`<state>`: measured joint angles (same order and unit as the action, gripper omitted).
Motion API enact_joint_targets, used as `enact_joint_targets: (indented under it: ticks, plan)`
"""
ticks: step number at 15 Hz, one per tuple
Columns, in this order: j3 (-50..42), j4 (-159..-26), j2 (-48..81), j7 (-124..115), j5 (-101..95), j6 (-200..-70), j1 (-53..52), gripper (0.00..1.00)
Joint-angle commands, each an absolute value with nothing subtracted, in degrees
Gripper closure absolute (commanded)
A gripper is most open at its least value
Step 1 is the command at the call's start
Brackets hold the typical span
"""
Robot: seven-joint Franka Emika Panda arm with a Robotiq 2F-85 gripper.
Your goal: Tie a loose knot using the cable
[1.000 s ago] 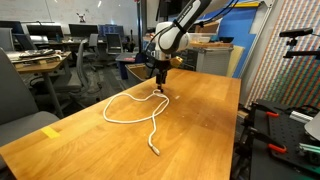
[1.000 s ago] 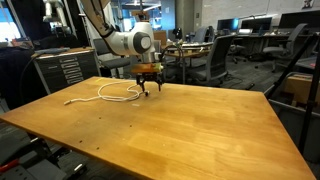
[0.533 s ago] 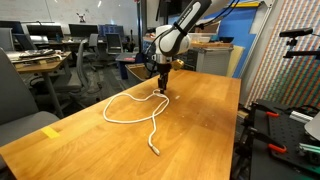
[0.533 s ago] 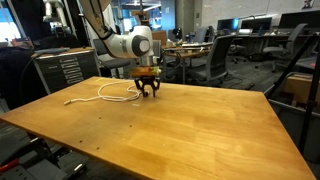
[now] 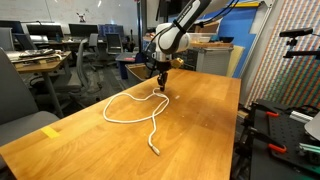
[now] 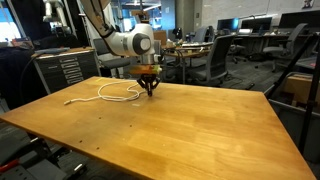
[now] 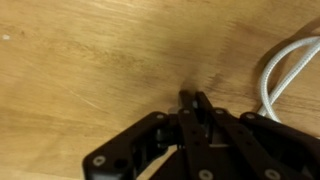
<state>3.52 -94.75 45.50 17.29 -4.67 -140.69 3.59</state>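
I should release the end of the white cable with my gripper on the bare wood (image 5: 194, 79) near the far edge of the table, beyond the loop.
The white cable (image 5: 107, 112) lies in a wide loop on the wooden table (image 5: 200, 120), its free plug end (image 5: 155, 150) pointing toward the near edge. In both exterior views my gripper (image 5: 160, 88) (image 6: 149, 91) points straight down onto the cable's other end at the far side of the table. The cable's loop (image 6: 115, 97) trails away from it. In the wrist view the gripper (image 7: 195, 100) has its fingers pressed together, a small dark piece at their tips. A white curve of cable (image 7: 272, 75) runs in beside them.
A yellow tape mark (image 5: 50, 130) sits near one table corner. Office chairs (image 6: 215, 60) and desks stand beyond the table. A metal cabinet (image 6: 65, 70) is behind it. A stand with black equipment (image 5: 290, 110) is close to the table's side edge.
The fingers have gone from wide open to pressed together over the cable's end. The arm has stayed in place and the cable's loop has not shifted.
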Motion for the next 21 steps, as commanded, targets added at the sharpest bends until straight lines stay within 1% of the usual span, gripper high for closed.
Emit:
enact_joint_targets:
  ticks: [1, 3, 4, 10, 16, 21]
  plan:
    - [5.18, -95.79, 42.20, 17.10, -1.11, -144.04, 5.96, 0.92]
    - [6.28, -96.35, 39.28, 17.21, 2.24, -146.56, 7.84, 0.97]
    - [7.13, -96.32, 36.90, 17.54, 4.36, -145.72, 9.34, 0.97]
    - [9.41, -97.12, 24.53, 16.77, 20.35, -140.83, 16.12, 0.97]
    - [4.39, -95.51, 14.00, 14.71, 36.70, -133.62, 19.92, 0.97]
    - [-1.18, -93.20, 14.34, 11.97, 47.65, -138.93, 18.36, 0.97]
